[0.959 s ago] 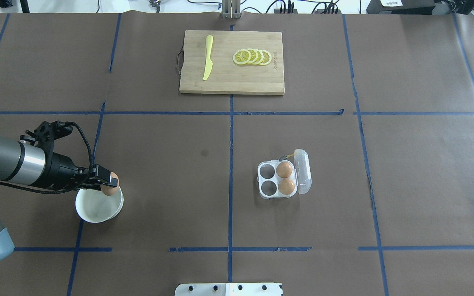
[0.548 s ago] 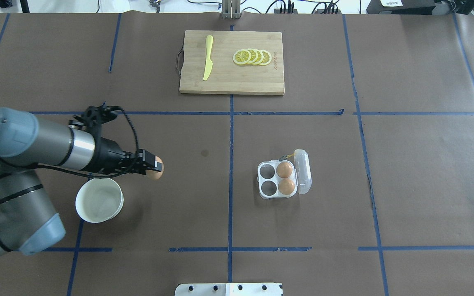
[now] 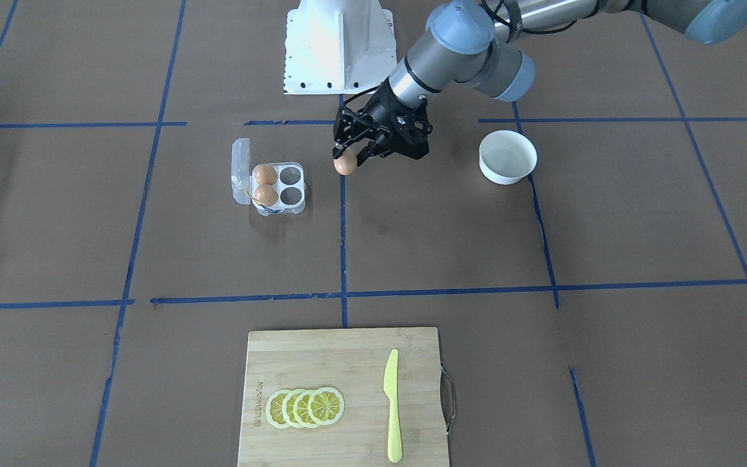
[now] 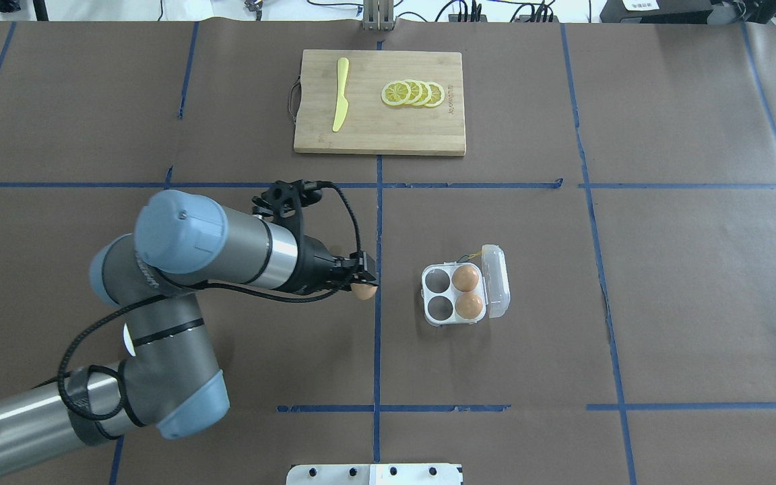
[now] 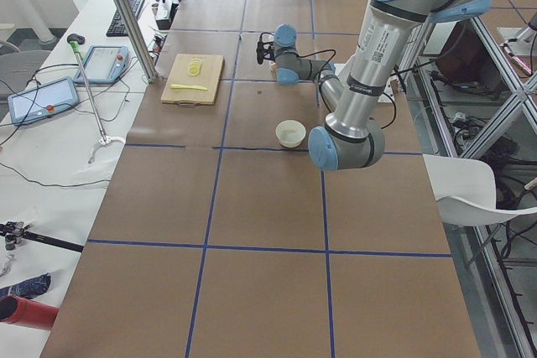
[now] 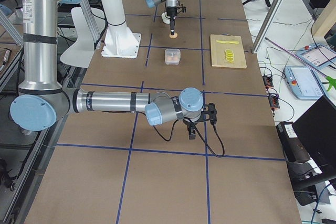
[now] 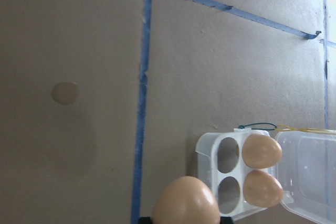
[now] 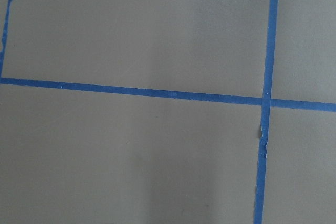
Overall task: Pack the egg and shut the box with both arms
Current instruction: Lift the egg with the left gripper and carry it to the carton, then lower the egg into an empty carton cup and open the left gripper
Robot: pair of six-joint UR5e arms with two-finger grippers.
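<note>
Next, my left gripper lets go of the orange-brown egg in the box's empty cup farther from the cutting board (image 3: 290, 174) (image 7: 229, 194).
My left gripper (image 4: 365, 281) is shut on the orange-brown egg (image 4: 364, 292) and holds it above the table, just left of the box (image 4: 436, 316). In the front view the gripper (image 3: 349, 154) and the egg (image 3: 345, 165) hang to the right of the box (image 3: 298, 194). The box is a clear four-cup carton with its lid open. Two brown eggs fill its right cups and the two left cups are empty. The left wrist view shows the egg (image 7: 185, 203) and the box (image 7: 206, 153). My right gripper (image 6: 192, 134) shows only in the right side view; it is open and empty.
A white bowl (image 3: 508, 156) stands empty on the robot's left, mostly hidden under the arm in the overhead view. A wooden cutting board (image 4: 368, 128) with a yellow knife (image 4: 340, 93) and lemon slices (image 4: 413, 93) lies at the far side.
My left arm has carried the egg from above the white bowl rightward across the table to just beside the box. The box and its eggs have not moved.
</note>
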